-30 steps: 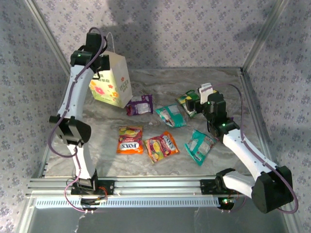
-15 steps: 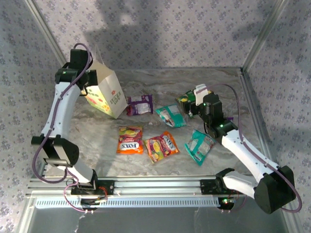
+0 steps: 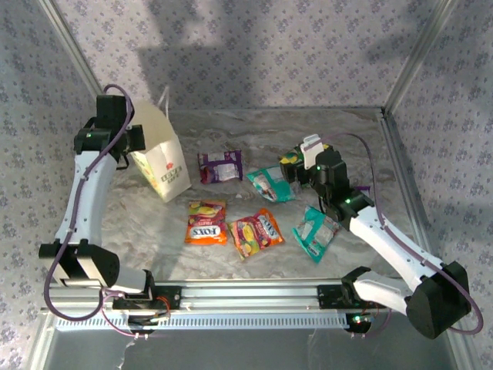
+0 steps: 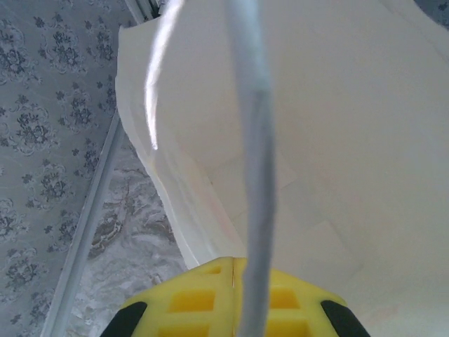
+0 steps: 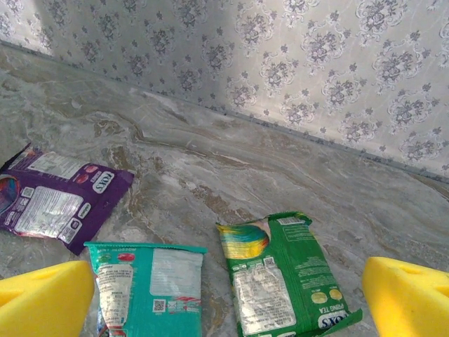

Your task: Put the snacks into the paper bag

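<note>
My left gripper will open its shut fingers, as the paper bag leans and its rim runs outside them, then pinch the bag's rim [image 4: 178, 243] and straighten the bag before loading snacks.
My left gripper [image 3: 129, 140] is shut on the top edge of the white paper bag [image 3: 163, 168], which hangs tilted at the back left. In the left wrist view the yellow fingers [image 4: 203, 298] are pressed together against the bag's white wall [image 4: 337, 140], with a cord handle [image 4: 256, 175] running across in front. My right gripper [image 3: 299, 164] stands open just above the green snack [image 5: 291, 277], which lies flat beside a teal packet [image 5: 147, 288] and a purple one [image 5: 56, 200]. Two orange packets [image 3: 206, 222] [image 3: 256, 231] and another teal packet [image 3: 316, 233] lie nearer the front.
Patterned walls close in the marble table [image 3: 347, 139] at the back and both sides, with metal frame posts [image 3: 73, 54] at the corners. An aluminium rail [image 3: 246, 297] runs along the near edge by the arm bases.
The left arm has swung left, carrying the bag with it and tilting it further. The right gripper has moved left and slightly towards the front, over the green packet.
</note>
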Tool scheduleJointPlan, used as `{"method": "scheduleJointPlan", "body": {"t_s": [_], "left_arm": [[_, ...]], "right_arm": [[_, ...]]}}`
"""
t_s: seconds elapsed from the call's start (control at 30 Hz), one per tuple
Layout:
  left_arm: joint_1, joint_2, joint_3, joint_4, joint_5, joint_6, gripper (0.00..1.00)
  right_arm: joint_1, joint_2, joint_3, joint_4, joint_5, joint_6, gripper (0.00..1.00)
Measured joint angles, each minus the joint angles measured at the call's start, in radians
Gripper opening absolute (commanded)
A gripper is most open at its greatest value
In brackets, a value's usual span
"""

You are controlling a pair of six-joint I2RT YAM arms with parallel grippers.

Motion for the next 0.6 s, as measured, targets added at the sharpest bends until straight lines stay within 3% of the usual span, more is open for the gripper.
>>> {"method": "scheduleJointPlan", "body": {"t_s": [0.23,0.47,0.6], "left_arm": [[0.01,-0.003,-0.002,-0.005,0.005,0.008,0.08],[0.012,-0.013,-0.002,-0.045,0.004,0.022,0.38],[0.012,-0.019,-0.002,-0.09,0.003,0.018,0.43]], "right_arm": [[0.016,0.0,0.005,-0.012,0.01,0.0,1.0],[0.02,0.0,0.007,-0.013,0.011,-0.001,1.0],[0.02,0.003,0.008,-0.013,0.012,-0.001,1.0]]}}
